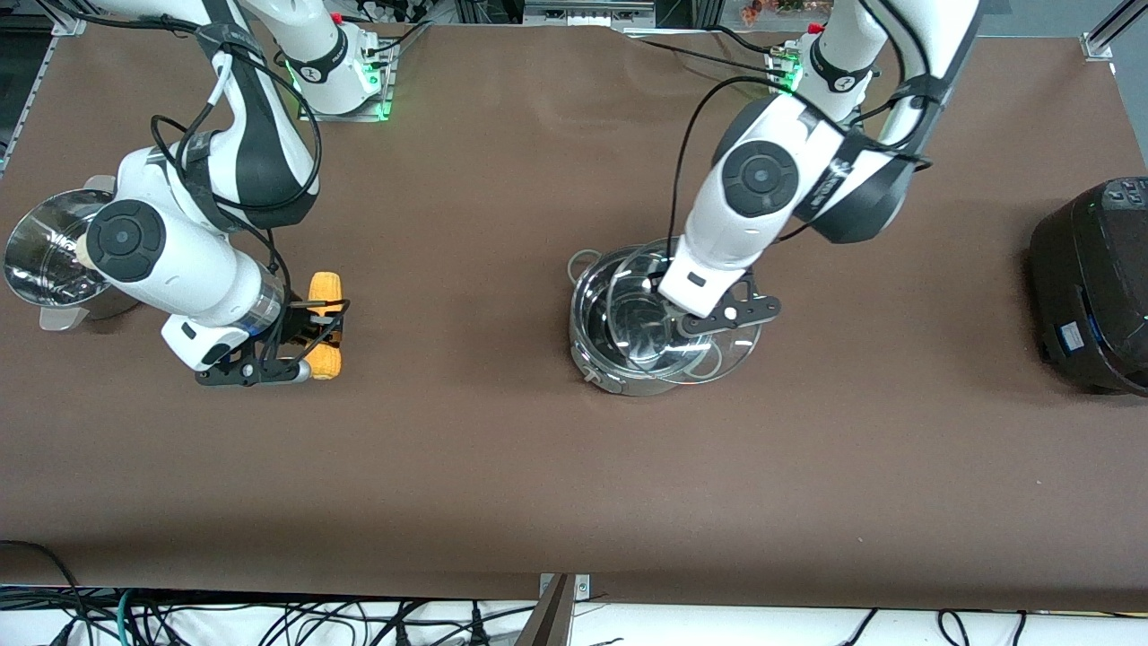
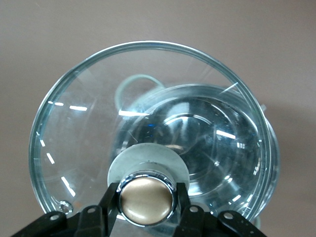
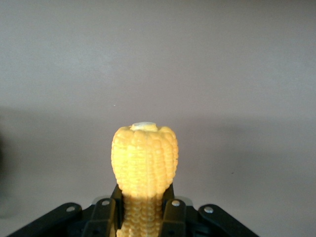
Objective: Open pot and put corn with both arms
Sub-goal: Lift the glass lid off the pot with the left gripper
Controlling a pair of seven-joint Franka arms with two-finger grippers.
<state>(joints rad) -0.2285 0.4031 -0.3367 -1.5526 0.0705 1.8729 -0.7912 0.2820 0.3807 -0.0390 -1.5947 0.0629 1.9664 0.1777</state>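
Next, my left gripper sets down and lets go of the glass lid, now held in the air above the pot, on the brown tabletop midway (image 1: 842, 319) between the steel pot and the black cooker.
The shiny steel pot (image 1: 587, 296) stands mid-table. Its clear glass lid (image 1: 717, 354) is tilted and shifted off the rim toward the left arm's end. My left gripper (image 1: 673, 314) is shut on the lid's copper-coloured knob (image 2: 146, 198). Through the lid's glass (image 2: 84, 138) I see the pot (image 2: 207, 143), with nothing visible inside it. The yellow corn (image 1: 325, 289) is toward the right arm's end of the table. My right gripper (image 1: 309, 330) is shut across its middle, and the cob's end (image 3: 144, 158) sticks out past the fingers. The cob is off the table.
A steel pot with two pale handles sits at the right arm's end, partly under that arm. A big black cooker (image 1: 1090, 287) stands at the left arm's end. Brown tabletop (image 1: 466, 431) lies between the corn and the pot.
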